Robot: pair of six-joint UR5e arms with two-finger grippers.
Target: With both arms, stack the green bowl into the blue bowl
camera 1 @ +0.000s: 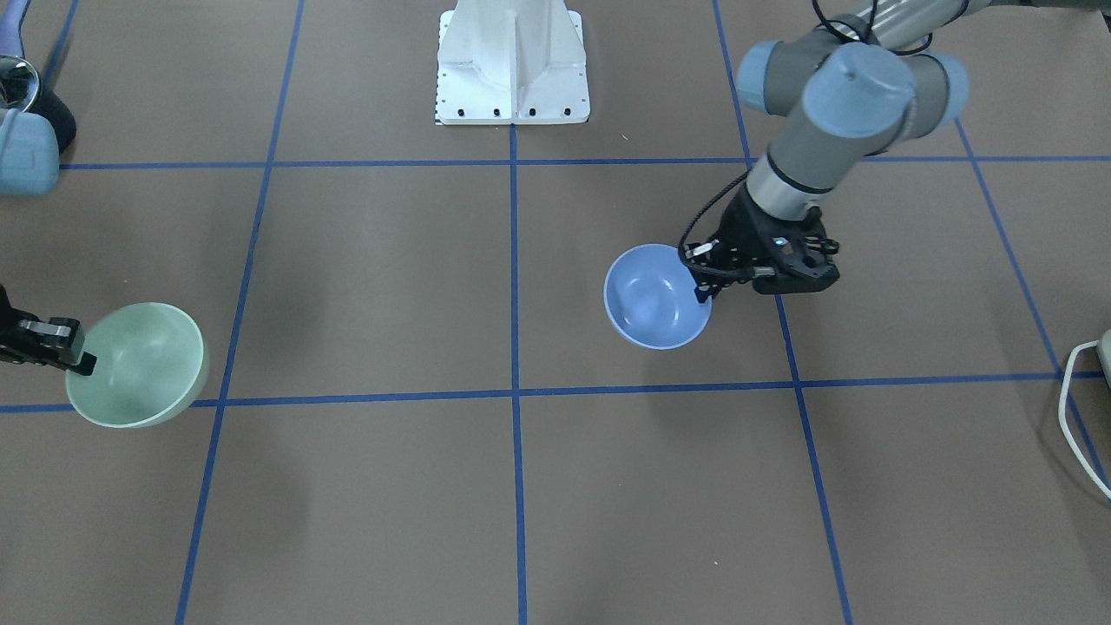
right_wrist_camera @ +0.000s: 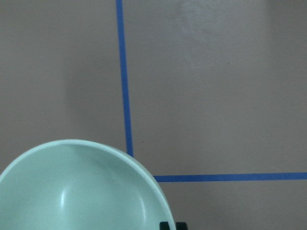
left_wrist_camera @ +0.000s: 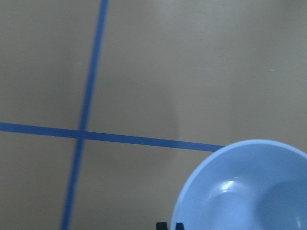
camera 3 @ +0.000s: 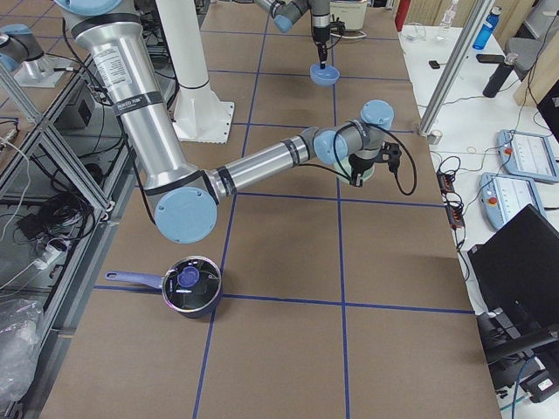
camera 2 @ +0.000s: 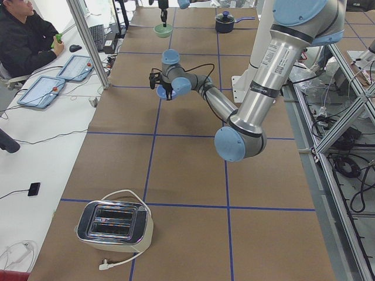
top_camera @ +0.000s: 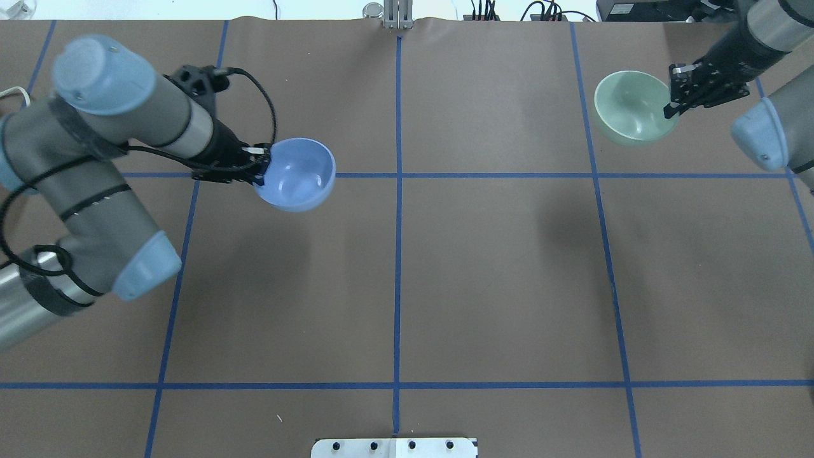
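My left gripper is going to let go of the blue bowl on the blue line running out from the white pedestal (camera 1: 515,300).
My left gripper (camera 1: 701,293) is shut on the near rim of the periwinkle-blue bowl (camera 1: 655,295) and holds it above the table, its mouth up; its shadow lies offset on the brown surface. This also shows in the overhead view, gripper (top_camera: 261,173) and blue bowl (top_camera: 296,173), and the bowl fills the lower right of the left wrist view (left_wrist_camera: 244,191). My right gripper (camera 1: 87,363) is shut on the rim of the pale green bowl (camera 1: 139,365), also lifted, far off to the other side (top_camera: 636,105). The green bowl shows in the right wrist view (right_wrist_camera: 81,191).
The white pedestal (camera 1: 512,65) stands at the robot's edge of the table. A toaster (camera 2: 114,225) with a white cable sits at the table's left end. A dark pot (camera 3: 192,284) sits at the right end. An operator (camera 2: 23,35) sits at a side desk.
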